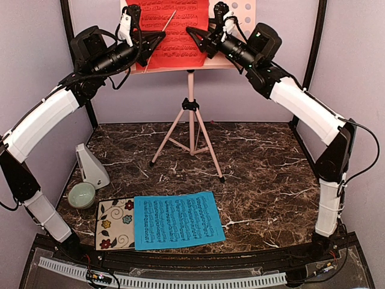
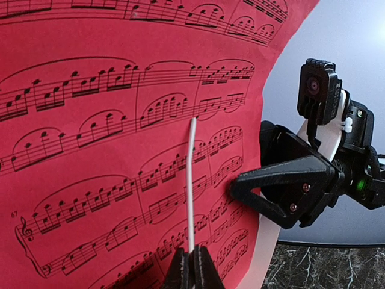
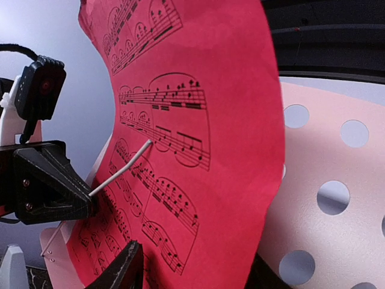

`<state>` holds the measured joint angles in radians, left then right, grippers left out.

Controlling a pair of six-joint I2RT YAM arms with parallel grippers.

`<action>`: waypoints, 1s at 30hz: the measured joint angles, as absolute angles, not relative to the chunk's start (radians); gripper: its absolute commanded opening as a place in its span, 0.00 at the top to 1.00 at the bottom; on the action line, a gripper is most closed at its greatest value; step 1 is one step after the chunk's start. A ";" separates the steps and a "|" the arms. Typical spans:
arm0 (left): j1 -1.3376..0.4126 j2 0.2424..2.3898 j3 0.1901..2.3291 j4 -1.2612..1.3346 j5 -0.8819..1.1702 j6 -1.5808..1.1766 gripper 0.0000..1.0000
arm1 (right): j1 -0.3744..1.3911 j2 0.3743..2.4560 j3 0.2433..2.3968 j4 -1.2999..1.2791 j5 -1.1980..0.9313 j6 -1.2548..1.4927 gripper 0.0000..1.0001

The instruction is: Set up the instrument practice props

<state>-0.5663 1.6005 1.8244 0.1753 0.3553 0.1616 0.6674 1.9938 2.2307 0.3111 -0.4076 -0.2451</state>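
I can see the red sheet bulging away from the desk, so next I pinch the sheet's free edge (image 3: 272, 201) with my right gripper and steady it before my left gripper releases the wire.
The pale pink music stand (image 1: 191, 108) stands at the back centre, its perforated desk (image 3: 337, 180) behind the red sheet (image 1: 174, 45). My left gripper (image 1: 161, 35) is shut on a thin white wire (image 2: 192, 180) that lies across the front of the red sheet (image 2: 90, 150). My right gripper (image 1: 192, 31) is open, one finger (image 3: 120, 268) in front of the sheet's right edge and the other behind it. The red sheet (image 3: 198, 150) bulges away from the desk. The blue sheet (image 1: 177, 220) lies flat at the front. The white metronome (image 1: 90, 165) stands at the left.
A pale green bowl (image 1: 81, 195) sits in front of the metronome. A floral tile (image 1: 114, 224) lies partly under the blue sheet's left edge. The stand's tripod legs (image 1: 207, 150) spread over the marble table (image 1: 271, 180). Purple walls close in on three sides.
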 measured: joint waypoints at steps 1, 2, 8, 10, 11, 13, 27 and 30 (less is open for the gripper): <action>-0.566 1.600 1.824 0.176 0.355 0.162 1.00 | 0.667 1.985 2.204 0.321 -0.404 -0.246 0.49; -0.567 1.600 1.824 0.176 0.357 0.162 1.00 | 0.668 1.978 2.186 0.328 -0.402 -0.246 0.50; -0.567 1.600 1.824 0.175 0.358 0.169 1.00 | 0.664 1.905 2.075 0.347 -0.373 -0.244 0.54; -0.566 1.600 1.824 0.175 0.357 0.172 1.00 | 0.662 1.880 2.029 0.355 -0.365 -0.242 0.57; -0.566 1.600 1.824 0.175 0.357 0.173 1.00 | 0.661 1.869 2.008 0.361 -0.361 -0.241 0.61; -0.566 1.600 1.824 0.175 0.357 0.173 1.00 | 0.660 1.853 1.975 0.371 -0.356 -0.238 0.69; -0.566 1.600 1.824 0.175 0.355 0.173 1.00 | 0.648 1.863 2.010 0.381 -0.384 -0.208 0.96; -0.566 1.600 1.824 0.175 0.356 0.173 1.00 | 0.648 1.876 2.024 0.380 -0.400 -0.198 0.98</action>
<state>-0.5655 1.6005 1.8244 0.1745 0.3557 0.1730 0.6483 1.8755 2.0235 0.3801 -0.4000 -0.1978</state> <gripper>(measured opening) 0.034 0.038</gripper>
